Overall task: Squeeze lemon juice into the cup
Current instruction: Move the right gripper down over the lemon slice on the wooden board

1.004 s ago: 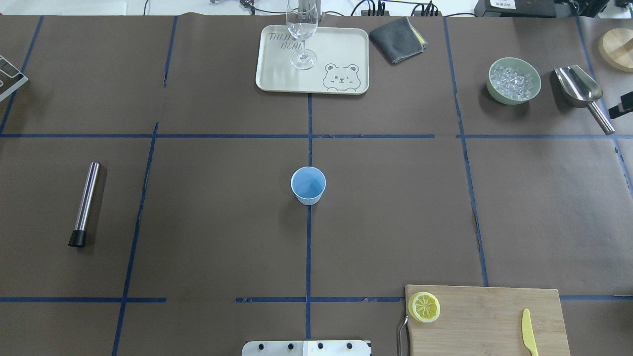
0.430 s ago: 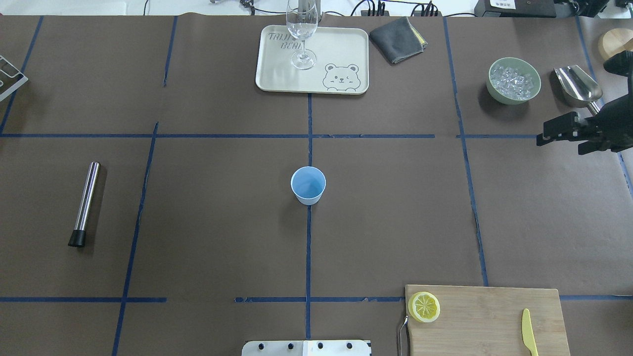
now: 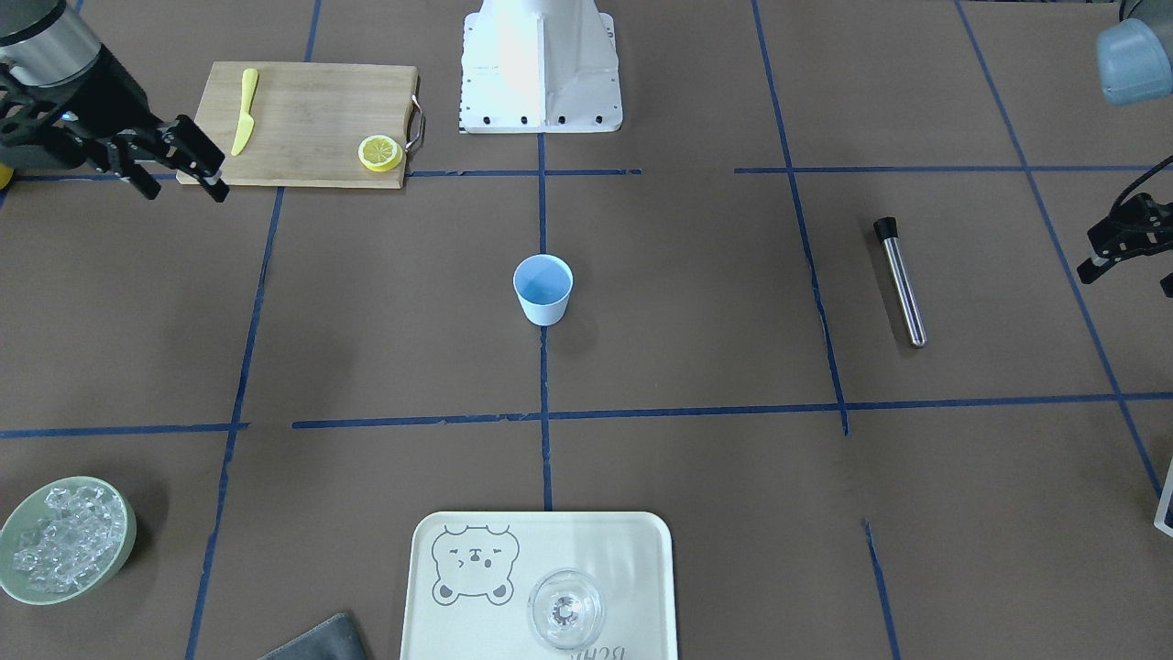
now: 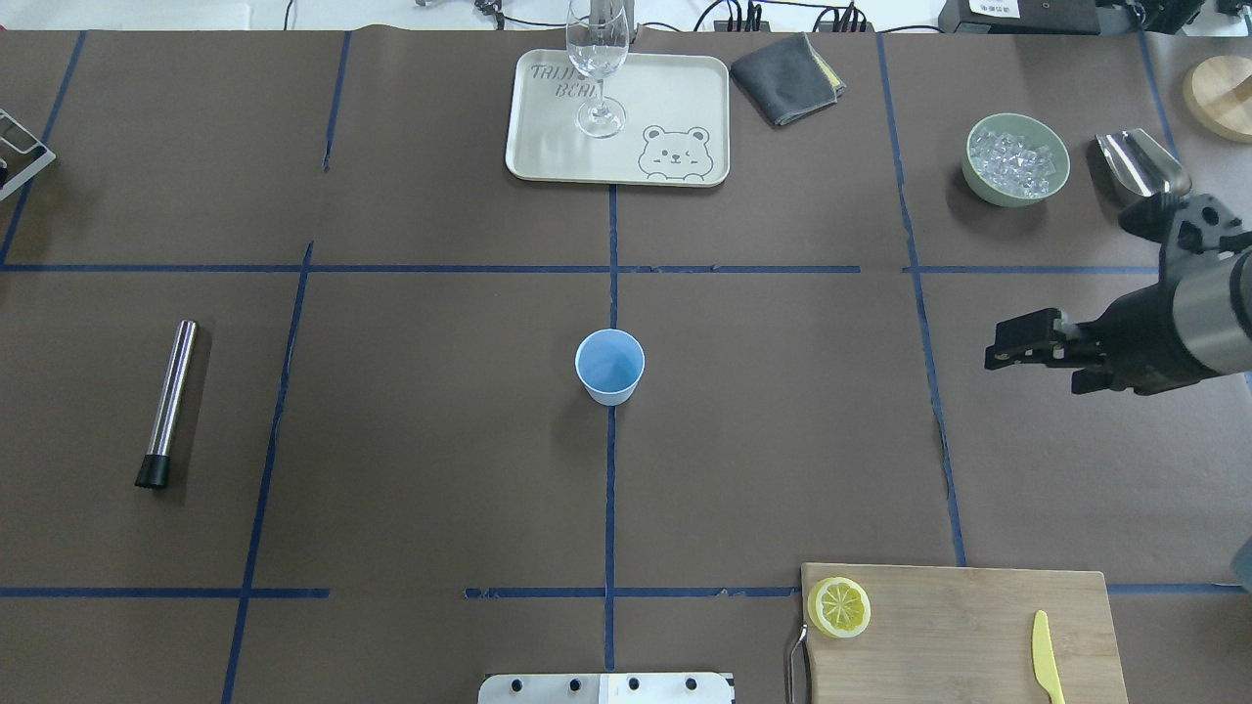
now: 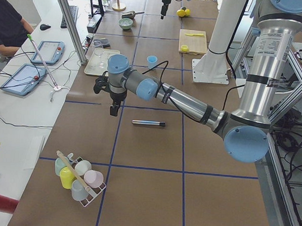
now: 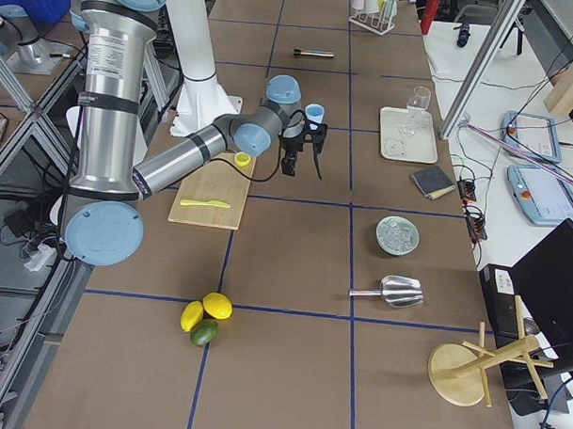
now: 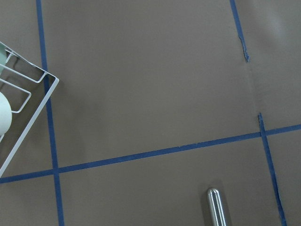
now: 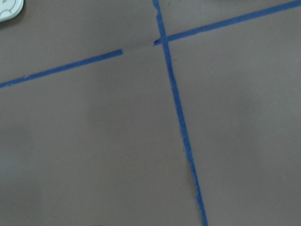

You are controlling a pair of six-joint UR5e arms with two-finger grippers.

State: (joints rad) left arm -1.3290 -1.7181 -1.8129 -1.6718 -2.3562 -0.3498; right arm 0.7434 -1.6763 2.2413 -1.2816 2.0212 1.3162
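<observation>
My right gripper goes to the corner of the cutting board next. It should then close across the middle of the lemon [image 3: 380, 154], with one finger on each side.
The lemon [image 4: 838, 607], a round yellow slice with its cut face up, lies on the left corner of the wooden cutting board [image 4: 959, 626] by the table's near edge. At the table's centre, on a blue tape line, the pale blue cup [image 4: 609, 366] stands upright. My right gripper [image 4: 1034, 374] hovers open and empty over the right part of the table, beyond the board and well right of the cup. At the far left my left gripper [image 3: 1127, 275] hangs over bare table with its fingers apart, partly cut off by the frame edge.
A yellow knife [image 4: 1047, 657] lies on the board. A green bowl of ice [image 4: 1015, 159] and a metal scoop [image 4: 1140, 161] sit back right. A tray [image 4: 675, 98] holds a wine glass [image 4: 597, 59] beside a grey cloth [image 4: 787, 76]. A steel rod [image 4: 171, 401] lies left.
My right arm has come in from the right edge and swung leftward and nearer, toward the cutting board side. The lemon, the cup and everything else on the table have stayed put.
</observation>
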